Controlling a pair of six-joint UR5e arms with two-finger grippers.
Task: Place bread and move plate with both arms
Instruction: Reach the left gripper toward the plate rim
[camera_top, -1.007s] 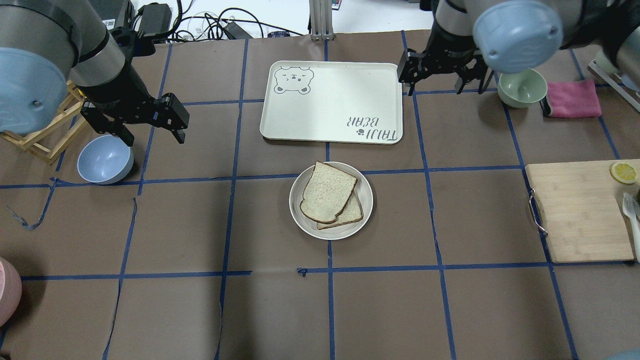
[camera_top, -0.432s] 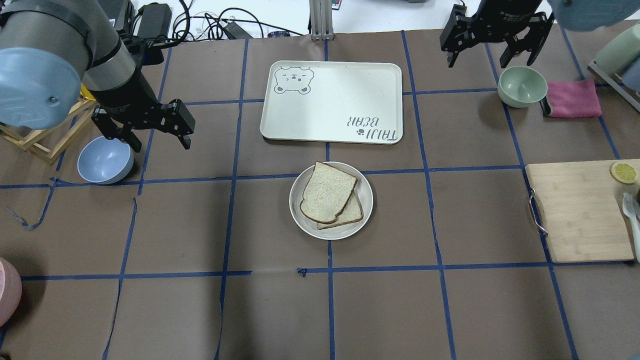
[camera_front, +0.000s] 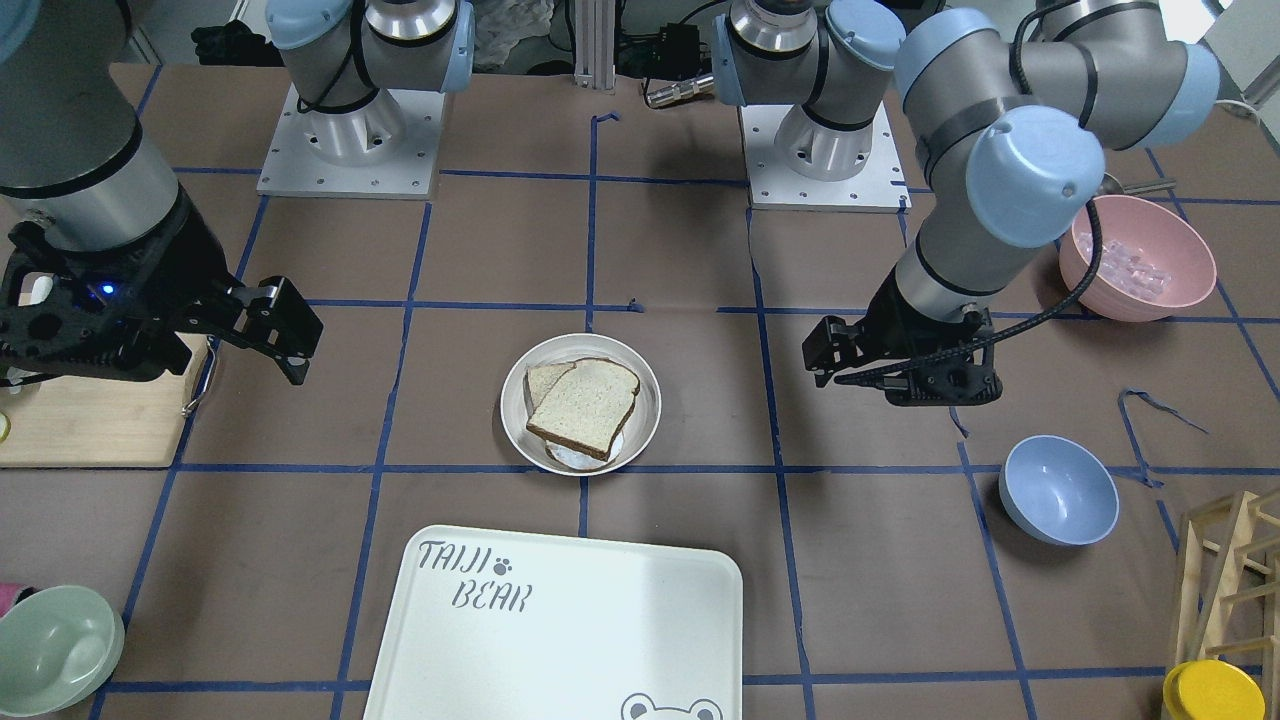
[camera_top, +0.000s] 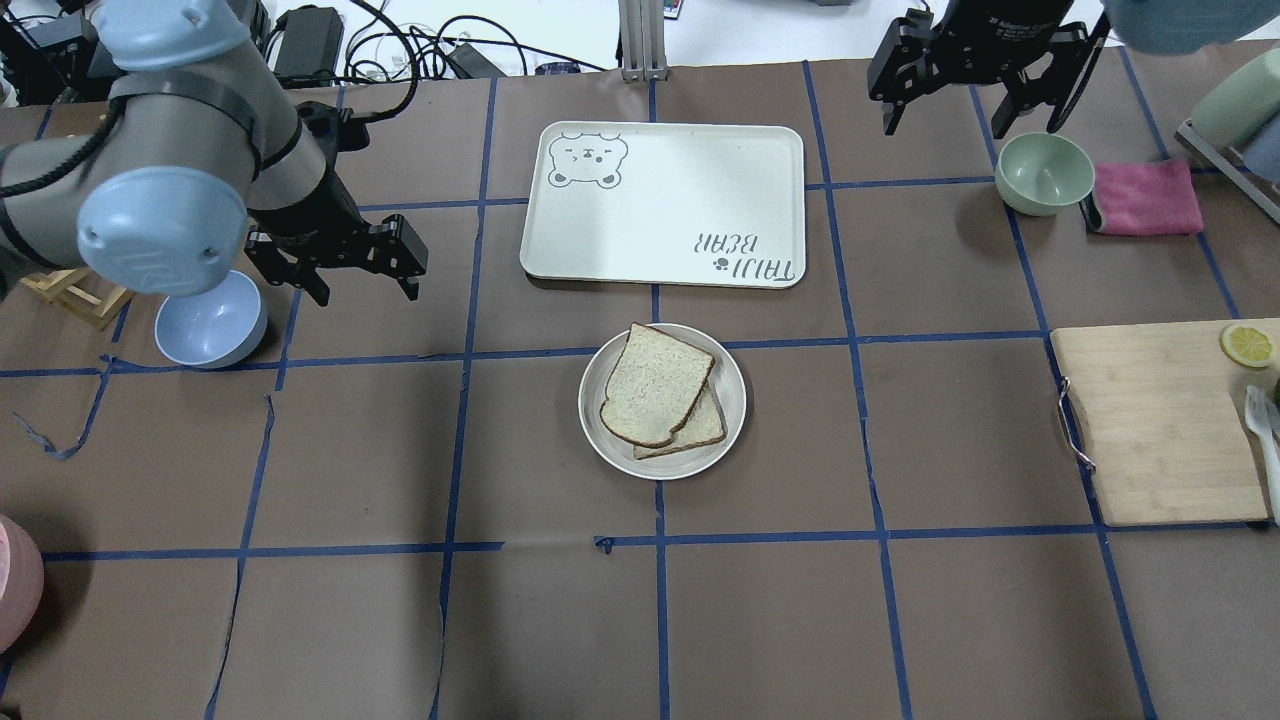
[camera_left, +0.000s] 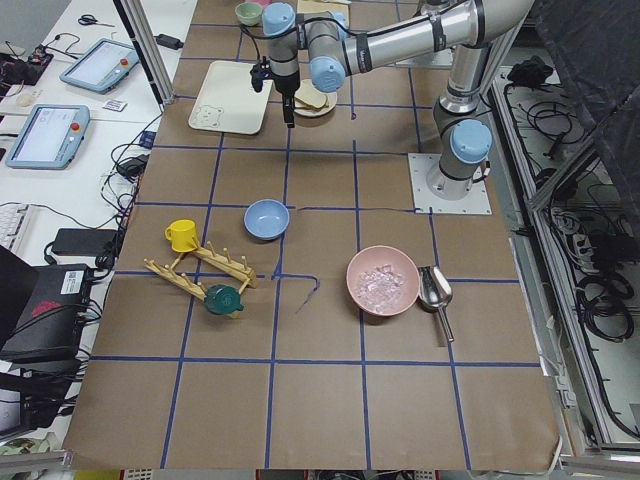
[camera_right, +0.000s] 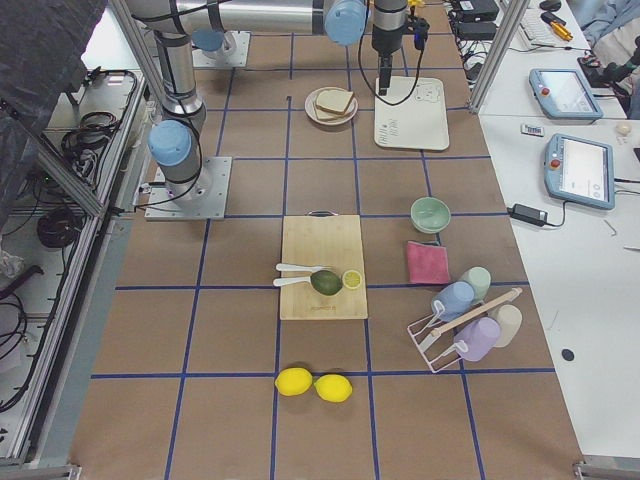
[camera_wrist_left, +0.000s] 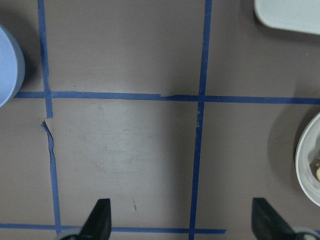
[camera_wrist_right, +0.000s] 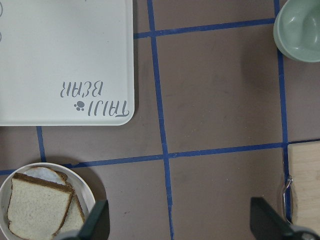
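Observation:
Next, my left gripper will go to the off-white plate's rim (camera_front: 657, 388) (camera_wrist_left: 297, 174), on the side toward the blue bowl, and close there.
The bread (camera_top: 655, 385), a dark-crusted slice, lies on top of a paler slice (camera_top: 705, 428) on the round off-white plate (camera_top: 733, 385) at the table's middle. It also shows in the front view (camera_front: 585, 405) and in the right wrist view (camera_wrist_right: 35, 207). My left gripper (camera_top: 365, 290) is open and empty above the table, left of the plate; its wrist view shows the plate's left part, the blue bowl and the tray's corner (camera_wrist_left: 306, 160). My right gripper (camera_top: 970, 120) is open and empty at the far right, high beside the green bowl.
The white "TAIJI BEAR" tray (camera_top: 660, 200) lies behind the plate. A pale green bowl (camera_top: 1045, 172) and pink cloth (camera_top: 1145, 195) are far right. A blue bowl (camera_top: 210, 320) is left, under my left arm. A wooden cutting board (camera_top: 1160, 420) is at the right.
My left gripper has moved right, toward the plate. My right gripper has drawn away from the tray's corner to the far right. Bread and plate have not moved.

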